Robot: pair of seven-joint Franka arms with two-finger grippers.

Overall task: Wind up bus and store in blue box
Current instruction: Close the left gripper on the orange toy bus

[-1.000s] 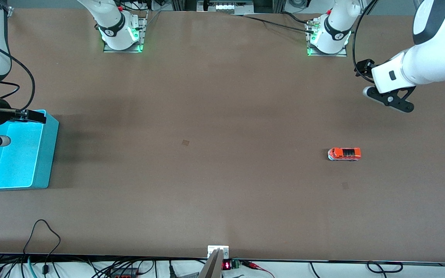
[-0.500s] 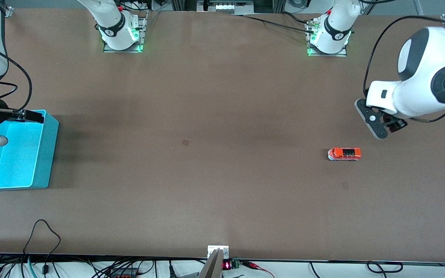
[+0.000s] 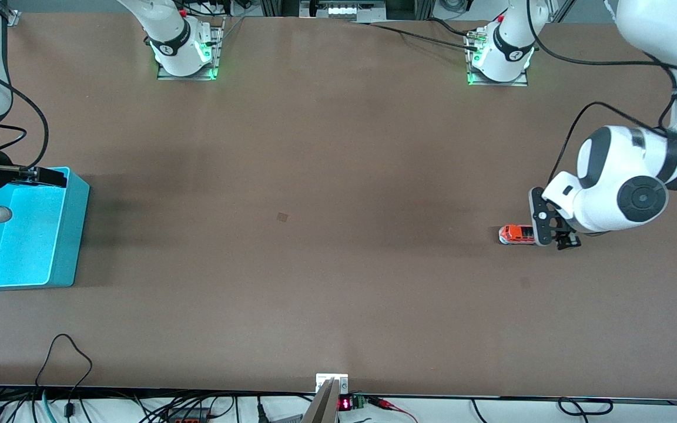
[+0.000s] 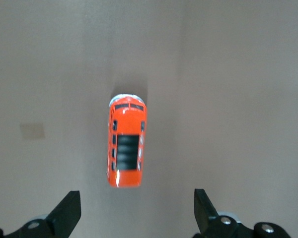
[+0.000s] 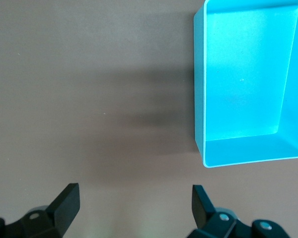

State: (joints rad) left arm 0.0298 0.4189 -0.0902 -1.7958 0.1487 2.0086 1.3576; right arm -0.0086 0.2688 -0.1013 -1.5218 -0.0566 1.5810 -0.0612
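The orange bus should next be grabbed by my left gripper by its long sides, at the front end of its dark roof panel (image 3: 521, 233) (image 4: 127, 134).
The small orange bus (image 3: 515, 234) stands on the brown table toward the left arm's end; its rear is hidden under the left hand. In the left wrist view the bus (image 4: 127, 148) lies lengthwise, dark roof panel up and white-grey front pointing away from the fingers. My left gripper (image 3: 563, 239) hangs open over the table just past the bus's rear, with nothing between its black fingertips (image 4: 69, 213). The blue box (image 3: 77, 200) sits at the right arm's end of the table. My right gripper (image 3: 44, 176) waits open and empty above the box's corner (image 5: 201, 148).
Two small tan patches mark the table, one near the middle (image 3: 282, 217) and one nearer to the front camera than the bus (image 3: 525, 282). Cables and a small mount (image 3: 331, 382) lie along the table's front edge. The arm bases (image 3: 185, 53) stand along the back edge.
My left arm has swung down from high near the table's end and now has its open gripper over the bus's rear. The bus, the box and the right arm have not moved.
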